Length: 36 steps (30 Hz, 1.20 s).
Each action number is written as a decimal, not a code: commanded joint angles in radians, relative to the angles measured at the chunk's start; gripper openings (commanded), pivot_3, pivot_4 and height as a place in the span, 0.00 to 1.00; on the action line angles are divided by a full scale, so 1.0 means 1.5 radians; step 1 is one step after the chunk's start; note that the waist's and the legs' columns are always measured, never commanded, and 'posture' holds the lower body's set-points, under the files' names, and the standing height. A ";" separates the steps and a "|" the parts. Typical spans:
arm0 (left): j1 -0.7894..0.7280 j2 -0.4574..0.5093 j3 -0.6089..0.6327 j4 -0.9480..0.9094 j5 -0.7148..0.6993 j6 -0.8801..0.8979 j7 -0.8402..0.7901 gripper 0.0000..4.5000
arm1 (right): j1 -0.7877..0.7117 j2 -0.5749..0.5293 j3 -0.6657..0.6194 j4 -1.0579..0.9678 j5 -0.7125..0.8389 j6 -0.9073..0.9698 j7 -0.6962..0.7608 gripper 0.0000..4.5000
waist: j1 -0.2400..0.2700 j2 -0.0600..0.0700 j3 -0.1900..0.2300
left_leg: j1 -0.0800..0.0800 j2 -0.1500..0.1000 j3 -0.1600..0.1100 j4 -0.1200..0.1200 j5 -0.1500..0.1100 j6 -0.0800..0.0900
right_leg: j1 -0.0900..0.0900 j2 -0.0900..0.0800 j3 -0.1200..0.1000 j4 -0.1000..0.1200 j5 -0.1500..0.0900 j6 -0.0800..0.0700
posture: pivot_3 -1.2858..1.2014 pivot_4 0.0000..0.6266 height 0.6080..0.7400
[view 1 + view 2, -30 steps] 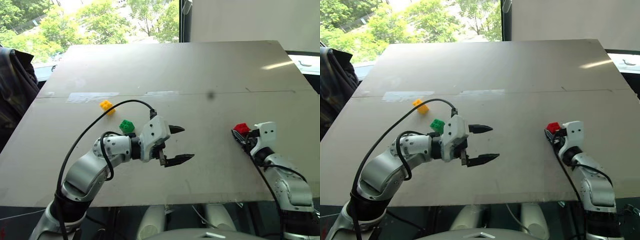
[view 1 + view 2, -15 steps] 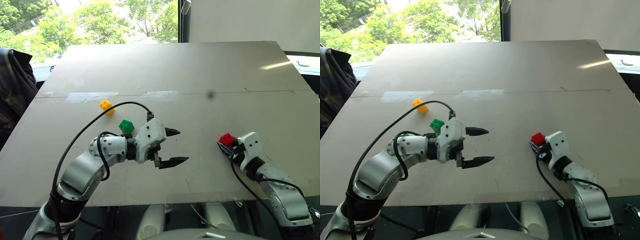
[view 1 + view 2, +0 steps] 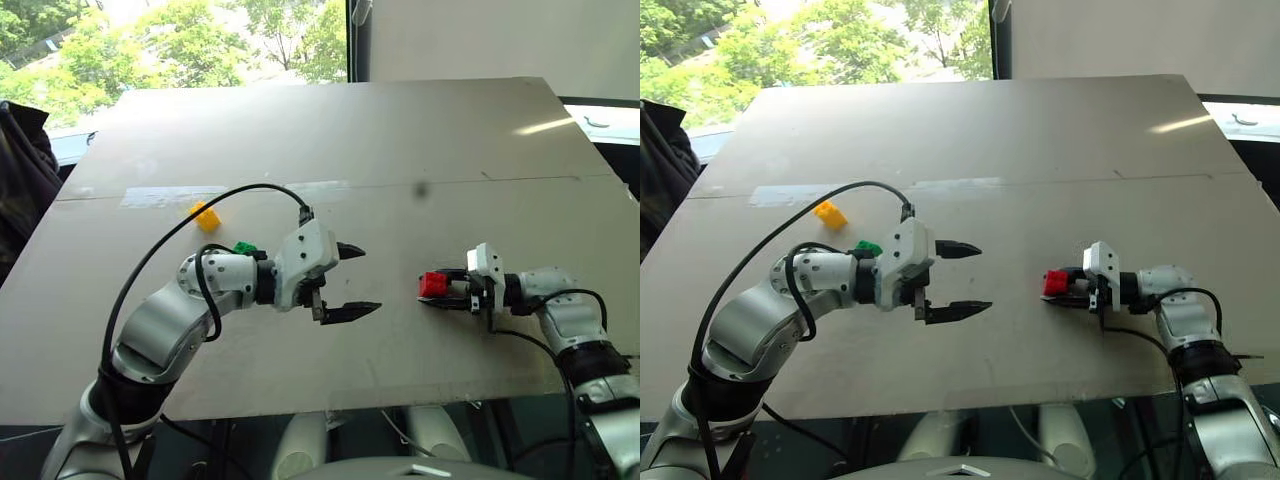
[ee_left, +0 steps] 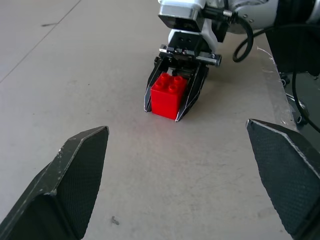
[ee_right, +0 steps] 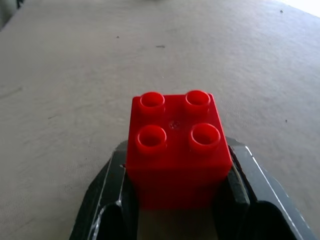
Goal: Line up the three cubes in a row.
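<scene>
Next, I release the red cube with my right gripper on the bare grey table [image 3: 443, 273] between the seam and the near edge.
My right gripper [image 3: 430, 292] is shut on the red cube [image 3: 432, 284], studs up, low over the table right of centre and pointing left. In the right wrist view the red cube [image 5: 176, 145] sits between the black fingers [image 5: 107, 200]. My left gripper [image 3: 366, 279] hangs open near the table's middle, pointing right at the red cube [image 4: 169, 95], a short gap away. The green cube [image 3: 244, 247] lies just behind my left forearm, partly hidden by it. The yellow cube [image 3: 204, 215] rests a little farther back and left.
The grey table [image 3: 350, 150] stretches far back towards a window. A strip of pale tape [image 3: 150, 196] lies along a seam at the left. A dark garment [image 3: 25, 170] hangs past the table's left edge. A black cable [image 3: 200, 215] arcs over my left arm.
My right arm swung in to the left with the red cube, and its gripper turned from pointing away to pointing left. The left gripper stayed open in place.
</scene>
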 commanded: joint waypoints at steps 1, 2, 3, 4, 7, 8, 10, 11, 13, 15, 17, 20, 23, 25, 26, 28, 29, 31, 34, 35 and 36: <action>0.015 0.008 0.022 -0.042 -0.006 0.005 0.017 1.00 | -0.051 -0.005 0.024 0.096 -0.015 -0.078 0.086 0.30 | 0.002 0.000 0.000 | 0.000 0.000 0.000 0.000 0.001 -0.001 | 0.000 0.000 0.000 0.000 0.000 0.000 | 0.52 0.24 1.00; 0.021 0.009 0.024 -0.047 -0.005 0.008 0.022 1.00 | -0.066 -0.009 0.039 0.109 -0.009 -0.083 0.091 0.30 | 0.002 0.000 0.000 | 0.000 0.000 -0.001 0.000 0.001 -0.002 | 0.000 0.000 0.000 0.000 0.000 0.000 | 0.52 0.24 1.00; 0.031 0.011 0.028 -0.054 -0.005 0.009 0.028 1.00 | -0.089 -0.007 0.048 0.123 -0.006 -0.083 0.094 0.30 | 0.001 0.000 0.000 | 0.000 0.001 0.000 0.000 0.001 -0.002 | 0.000 0.000 0.000 0.000 0.000 0.000 | 0.52 0.24 1.00; 0.039 0.011 0.031 -0.059 -0.005 0.011 0.034 1.00 | -0.109 -0.005 0.056 0.135 0.001 -0.083 0.095 0.30 | -0.001 0.000 0.000 | 0.000 0.001 0.000 0.000 0.001 -0.002 | 0.000 0.000 0.000 0.000 0.000 0.000 | 0.52 0.24 1.00; 0.057 0.013 0.036 -0.069 -0.003 0.009 0.047 1.00 | -0.157 -0.009 0.085 0.176 0.007 -0.087 0.095 0.30 | 0.000 0.000 0.000 | 0.000 0.001 0.000 0.000 0.002 -0.003 | 0.000 0.000 0.001 0.001 0.000 0.000 | 0.52 0.24 1.00; 0.065 0.013 0.039 -0.071 -0.001 0.007 0.050 1.00 | -0.175 -0.009 0.093 0.201 0.000 -0.104 0.095 0.30 | 0.001 0.000 0.000 | 0.000 0.001 0.000 0.000 0.002 -0.003 | 0.000 0.000 0.000 0.001 0.000 0.000 | 0.52 0.24 1.00; 0.083 0.017 0.052 -0.065 0.002 -0.007 0.049 1.00 | -0.209 -0.001 0.092 0.249 -0.008 -0.119 0.095 0.30 | 0.001 0.000 0.000 | 0.000 0.001 0.000 0.000 0.002 -0.003 | -0.001 0.000 0.000 0.001 0.000 0.000 | 0.52 0.24 1.00; 0.089 0.019 0.056 -0.062 0.003 -0.012 0.048 1.00 | -0.219 0.002 0.094 0.262 -0.005 -0.123 0.095 0.30 | 0.001 0.000 0.000 | 0.000 0.001 0.000 0.000 0.002 -0.003 | -0.001 0.000 0.000 0.001 0.000 0.000 | 0.52 0.24 1.00; 0.095 0.020 0.058 -0.061 0.004 -0.018 0.047 1.00 | -0.229 0.005 0.099 0.281 -0.001 -0.131 0.095 0.30 | 0.001 0.000 0.000 | -0.001 0.001 0.000 0.000 0.002 -0.003 | -0.001 -0.001 0.000 0.000 0.000 0.000 | 0.52 0.24 1.00; 0.113 0.021 0.061 -0.058 0.010 -0.036 0.043 1.00 | -0.236 0.004 0.109 0.292 0.003 -0.137 0.095 0.30 | 0.003 0.000 0.000 | -0.001 0.001 -0.001 0.000 0.002 -0.003 | -0.001 -0.001 0.000 0.000 0.000 0.000 | 0.52 0.24 1.00; 0.133 0.022 0.068 -0.050 0.015 -0.062 0.036 1.00 | -0.241 0.000 0.118 0.296 0.012 -0.139 0.095 0.30 | 0.003 0.000 0.000 | -0.001 0.001 0.000 0.000 0.002 -0.003 | -0.001 -0.001 0.000 -0.001 0.000 0.000 | 0.52 0.24 1.00; 0.151 0.021 0.077 -0.032 0.020 -0.101 0.022 1.00 | -0.242 -0.009 0.134 0.293 0.031 -0.131 0.095 0.30 | 0.003 0.000 0.001 | -0.001 0.001 0.000 0.000 0.002 -0.003 | -0.001 -0.001 0.000 0.000 0.000 0.000 | 0.52 0.24 1.00; 0.161 0.023 0.080 -0.012 0.026 -0.137 0.003 1.00 | -0.237 -0.020 0.158 0.286 0.039 -0.140 0.095 0.30 | 0.003 0.000 0.001 | -0.001 0.000 0.000 0.000 0.002 -0.003 | -0.001 -0.001 0.000 0.000 0.000 0.000 | 0.52 0.24 1.00; 0.165 0.025 0.080 0.002 0.031 -0.158 -0.008 1.00 | -0.235 -0.024 0.168 0.289 0.039 -0.141 0.095 0.30 | 0.003 0.000 0.001 | -0.001 0.000 0.000 0.000 0.002 -0.003 | -0.001 -0.001 0.000 0.000 0.000 0.000 | 0.52 0.24 1.00; 0.165 0.025 0.079 0.007 0.033 -0.165 -0.012 1.00 | -0.237 -0.024 0.169 0.294 0.038 -0.144 0.095 0.30 | 0.003 0.000 0.001 | -0.001 0.000 0.000 0.000 0.002 -0.003 | -0.001 -0.001 0.000 0.000 0.000 0.000 | 0.52 0.24 1.00; 0.166 0.024 0.078 0.013 0.035 -0.173 -0.016 1.00 | -0.239 -0.024 0.168 0.300 0.036 -0.147 0.095 0.30 | 0.003 0.000 0.001 | -0.001 0.000 0.000 0.000 0.002 -0.003 | -0.001 -0.001 0.000 0.000 0.000 0.000 | 0.52 0.24 1.00; 0.165 0.024 0.077 0.015 0.036 -0.176 -0.017 1.00 | -0.242 -0.023 0.165 0.306 0.028 -0.148 0.095 0.30 | 0.003 0.000 0.001 | -0.001 0.000 0.000 0.000 0.002 -0.003 | -0.001 -0.001 0.000 0.000 0.000 0.000 | 0.52 0.24 1.00; 0.165 0.023 0.074 0.018 0.037 -0.182 -0.021 1.00 | -0.245 -0.024 0.168 0.310 0.022 -0.150 0.095 0.30 | 0.003 0.000 0.001 | -0.001 0.000 0.000 0.000 0.002 -0.003 | -0.001 -0.001 0.000 0.000 0.000 0.000 | 0.52 0.24 1.00; 0.167 0.021 0.070 0.023 0.041 -0.190 -0.024 1.00 | -0.245 -0.024 0.167 0.310 0.024 -0.156 0.095 0.62 | 0.003 0.000 0.001 | -0.001 0.000 0.000 0.000 0.002 -0.003 | -0.001 -0.001 0.000 0.000 0.000 0.000 | 0.52 0.24 1.00; 0.167 0.020 0.069 0.026 0.042 -0.193 -0.025 1.00 | -0.245 -0.022 0.160 0.314 0.018 -0.171 0.095 0.72 | 0.003 0.000 0.001 | -0.001 0.000 0.000 0.000 0.002 -0.003 | -0.001 -0.001 0.000 0.000 0.000 0.000 | 0.52 0.24 1.00; 0.167 0.019 0.068 0.028 0.044 -0.196 -0.026 1.00 | -0.245 -0.018 0.150 0.319 0.012 -0.186 0.095 0.82 | 0.003 0.000 0.001 | -0.001 0.000 0.000 0.000 0.002 -0.003 | -0.001 -0.001 0.000 0.000 0.000 0.000 | 0.52 0.24 1.00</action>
